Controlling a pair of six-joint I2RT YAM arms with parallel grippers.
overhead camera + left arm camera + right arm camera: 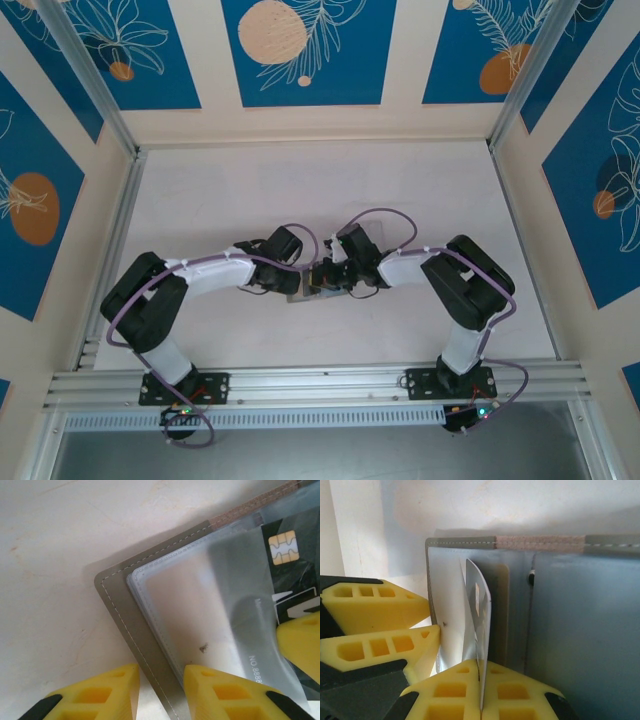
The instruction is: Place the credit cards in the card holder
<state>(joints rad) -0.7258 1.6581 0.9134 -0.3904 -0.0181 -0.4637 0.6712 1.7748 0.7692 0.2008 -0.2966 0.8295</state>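
The black credit card stands steeply in the clear sleeve; I should open my right gripper so it settles flatter, then retake its protruding edge (487, 625) and slide it deeper.
The grey card holder (119, 611) lies open on the white table, its stitched edge (465, 542) running along the top of the right wrist view. A clear inner sleeve (200, 600) covers it. A black credit card (295, 555) with a gold chip stands on edge (479, 615), part of it behind the sleeve. My right gripper (481, 690) is shut on that card, and one of its yellow fingers (301, 641) shows at the right. My left gripper (161, 687) is open and straddles the holder's outer edge, its inner finger on the sleeve. Both grippers meet over the holder (300, 294) at mid-table.
The holder's other half (580, 630) spreads to the right as a flat grey panel. My left gripper's fingers (375, 610) crowd the holder's left edge. Aluminium rails (115, 240) and patterned walls (300, 50) enclose the table (400, 190).
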